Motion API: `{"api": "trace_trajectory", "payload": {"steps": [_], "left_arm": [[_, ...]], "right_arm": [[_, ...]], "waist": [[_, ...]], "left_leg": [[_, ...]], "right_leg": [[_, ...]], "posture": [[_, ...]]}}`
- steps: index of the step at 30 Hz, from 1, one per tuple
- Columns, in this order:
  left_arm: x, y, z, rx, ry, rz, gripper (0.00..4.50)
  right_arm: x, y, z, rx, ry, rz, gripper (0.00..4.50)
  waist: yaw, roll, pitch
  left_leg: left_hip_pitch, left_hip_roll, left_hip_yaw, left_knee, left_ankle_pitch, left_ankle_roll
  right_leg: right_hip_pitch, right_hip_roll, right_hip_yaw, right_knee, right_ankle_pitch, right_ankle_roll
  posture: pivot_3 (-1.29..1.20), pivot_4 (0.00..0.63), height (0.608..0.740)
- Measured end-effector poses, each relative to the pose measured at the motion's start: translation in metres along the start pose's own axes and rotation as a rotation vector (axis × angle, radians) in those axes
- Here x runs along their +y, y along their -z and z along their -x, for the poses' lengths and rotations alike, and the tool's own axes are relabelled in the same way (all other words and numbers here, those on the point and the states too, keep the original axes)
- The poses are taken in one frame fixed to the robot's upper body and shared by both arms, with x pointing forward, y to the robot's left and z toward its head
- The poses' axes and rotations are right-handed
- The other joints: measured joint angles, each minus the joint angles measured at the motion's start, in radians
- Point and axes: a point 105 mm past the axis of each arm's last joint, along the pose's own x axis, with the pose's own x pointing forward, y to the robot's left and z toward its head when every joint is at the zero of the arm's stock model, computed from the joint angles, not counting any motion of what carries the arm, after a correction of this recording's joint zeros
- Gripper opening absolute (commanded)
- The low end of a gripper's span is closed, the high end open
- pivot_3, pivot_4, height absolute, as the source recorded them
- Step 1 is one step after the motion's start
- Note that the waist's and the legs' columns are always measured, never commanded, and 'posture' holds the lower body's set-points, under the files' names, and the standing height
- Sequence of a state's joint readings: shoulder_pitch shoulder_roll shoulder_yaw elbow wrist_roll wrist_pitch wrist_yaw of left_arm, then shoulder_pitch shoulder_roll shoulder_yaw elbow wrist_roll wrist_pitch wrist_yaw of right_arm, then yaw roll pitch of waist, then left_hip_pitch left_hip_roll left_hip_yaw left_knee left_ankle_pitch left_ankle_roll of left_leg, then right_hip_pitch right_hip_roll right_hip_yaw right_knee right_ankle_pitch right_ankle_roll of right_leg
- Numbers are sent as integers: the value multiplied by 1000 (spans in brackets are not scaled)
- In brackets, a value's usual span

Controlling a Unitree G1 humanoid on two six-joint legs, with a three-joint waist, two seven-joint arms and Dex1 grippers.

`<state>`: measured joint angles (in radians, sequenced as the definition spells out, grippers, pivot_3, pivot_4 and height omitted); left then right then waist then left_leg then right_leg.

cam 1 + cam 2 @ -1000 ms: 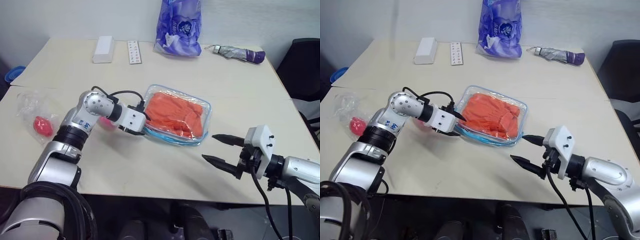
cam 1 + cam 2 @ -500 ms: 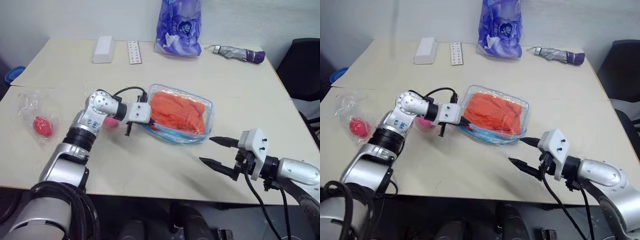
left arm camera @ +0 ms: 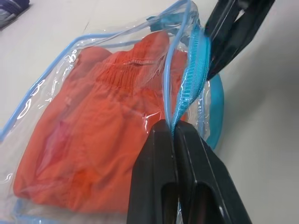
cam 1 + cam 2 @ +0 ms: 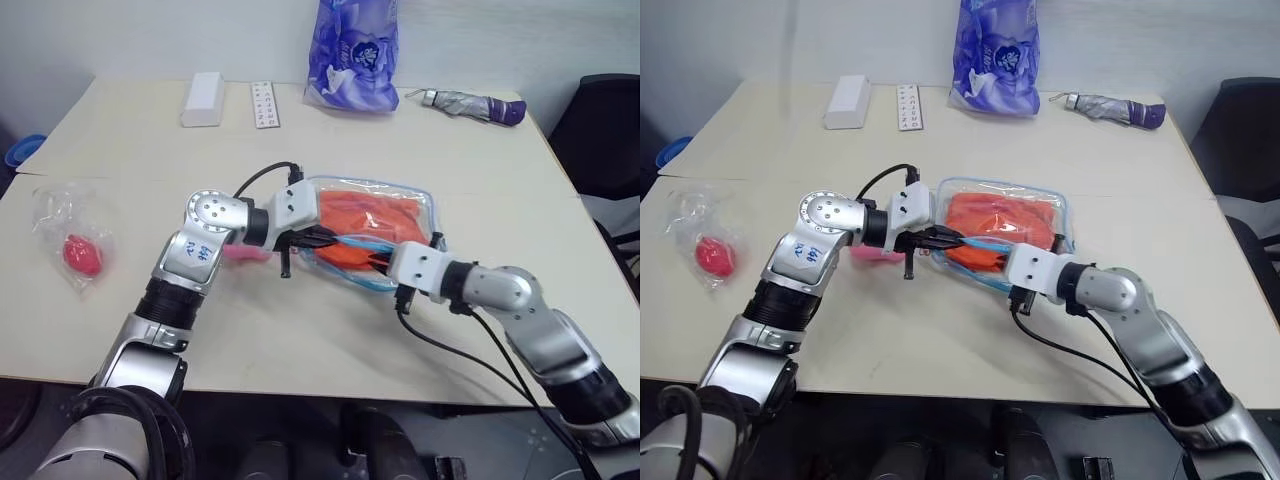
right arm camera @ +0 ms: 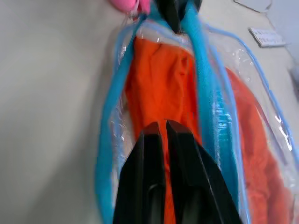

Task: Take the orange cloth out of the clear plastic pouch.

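Note:
My right gripper will open its fingers, which are shut at the pouch's opening short of the orange cloth, then reach deeper and pinch a cloth fold (image 5: 161, 77).
The clear plastic pouch (image 4: 428, 212), edged in light blue, lies mid-table with the orange cloth (image 4: 362, 212) inside it. My left gripper (image 4: 325, 241) is shut on the pouch's blue zipper edge (image 3: 190, 84) and holds that edge raised, so the mouth gapes. My right gripper (image 4: 377, 260) reaches into the mouth from the other side, between the two blue edges. Its fingers (image 5: 152, 140) are shut just above the orange cloth (image 5: 154, 88), not yet holding it. A pink fluffy charm (image 4: 246, 255) lies on the table under my left wrist.
A crinkled clear bag with a red item (image 4: 80, 252) lies at the left. Along the far edge are a white box (image 4: 203, 98), a narrow printed strip (image 4: 264, 104), a purple patterned bag (image 4: 355, 55) and a folded umbrella (image 4: 470, 103). A dark chair (image 4: 610, 130) stands at the right.
My right gripper swung in from the front right of the table into the pouch's mouth and closed. My left gripper closed on the zipper edge, rolled and lifted it slightly rightward.

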<state>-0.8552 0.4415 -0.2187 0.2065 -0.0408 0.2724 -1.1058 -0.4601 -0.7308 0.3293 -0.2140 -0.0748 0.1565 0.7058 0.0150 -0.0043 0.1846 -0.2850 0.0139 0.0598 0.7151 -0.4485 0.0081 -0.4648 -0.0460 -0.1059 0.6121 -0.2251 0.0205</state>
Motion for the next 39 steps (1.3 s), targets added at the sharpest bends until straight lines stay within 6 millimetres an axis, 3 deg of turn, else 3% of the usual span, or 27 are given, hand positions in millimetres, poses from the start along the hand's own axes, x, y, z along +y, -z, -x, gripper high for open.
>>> {"api": "trace_trajectory", "payload": {"steps": [2,9,25,28,34,39], "left_arm": [[0,-1,0,0,-6,3,0],[-1,-8,-2,-9,-17,-13,0],[-8,-22,-7,-54,9,9,0],[-9,-22,-8,-59,12,29,0],[-11,-22,-8,-59,2,36,0],[-10,-20,-12,-68,-28,75,0]], "right_arm": [[2,4,-5,9,-21,86,367],[1,18,-15,42,-3,209,2660],[-5,25,-36,64,20,313,2660],[-8,25,-46,60,34,300,2098],[-1,30,-55,51,9,288,40],[0,29,-54,45,8,290,40]], "waist": [[3,0,0],[1,0,0],[-19,0,0],[-21,0,0],[-21,1,0],[-21,1,0]], "left_leg": [[0,0,0,0,0,0],[0,1,0,0,0,-1],[1,1,-4,0,0,-2],[2,1,-5,0,1,-2],[2,1,-6,1,1,-2],[2,1,-7,1,1,-2]], "right_leg": [[0,0,-1,0,0,0],[0,0,0,0,0,0],[0,0,2,1,0,0],[0,0,2,2,0,0],[0,0,2,2,0,0],[0,0,2,3,0,0]], "posture": [[0,150,740],[0,150,740],[0,150,740],[0,150,740],[0,150,740],[0,150,740]]}}
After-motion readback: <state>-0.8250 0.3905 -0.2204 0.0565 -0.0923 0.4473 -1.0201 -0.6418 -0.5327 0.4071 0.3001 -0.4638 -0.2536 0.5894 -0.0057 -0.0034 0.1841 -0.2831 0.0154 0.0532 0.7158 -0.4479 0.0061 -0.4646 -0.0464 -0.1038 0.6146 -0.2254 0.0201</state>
